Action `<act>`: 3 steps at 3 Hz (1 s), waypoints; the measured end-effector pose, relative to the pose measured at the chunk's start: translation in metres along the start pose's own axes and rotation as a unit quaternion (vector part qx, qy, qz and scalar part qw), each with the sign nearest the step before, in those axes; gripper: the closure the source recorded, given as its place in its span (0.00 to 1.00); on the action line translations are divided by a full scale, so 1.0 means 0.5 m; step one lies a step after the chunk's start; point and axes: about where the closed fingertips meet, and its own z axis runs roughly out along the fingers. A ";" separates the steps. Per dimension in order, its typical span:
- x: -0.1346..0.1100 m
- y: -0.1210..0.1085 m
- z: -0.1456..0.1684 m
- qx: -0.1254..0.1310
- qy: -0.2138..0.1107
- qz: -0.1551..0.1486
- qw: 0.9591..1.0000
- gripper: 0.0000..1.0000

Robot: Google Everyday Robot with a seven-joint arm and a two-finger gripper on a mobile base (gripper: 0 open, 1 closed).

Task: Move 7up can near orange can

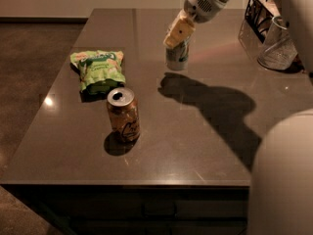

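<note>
Next, my gripper puts the 7up can down on the dark table (156, 118) close beside the orange can, toward my white body.
The 7up can (177, 58), pale with green markings, is upright at the back middle of the dark table (205, 146). My gripper (177, 37) comes down from the upper right and is shut on the can's top, its tan fingers (176, 32) covering the lid. The can hangs just above the table. The orange can (123, 115), orange-brown with dark script and an open silver top, stands upright at the front left, well apart from the 7up can.
A green chip bag (98, 70) lies left of the orange can, toward the back. A clear glass jug (277, 45) and a black wire basket (258, 11) stand at the back right. My white body (283, 180) fills the lower right.
</note>
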 end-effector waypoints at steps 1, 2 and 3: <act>0.011 0.095 0.016 -0.034 0.008 -0.057 0.998 1.00; 0.045 0.184 0.049 -0.077 0.015 -0.096 0.992 1.00; 0.057 0.251 0.071 -0.109 0.011 -0.124 0.986 1.00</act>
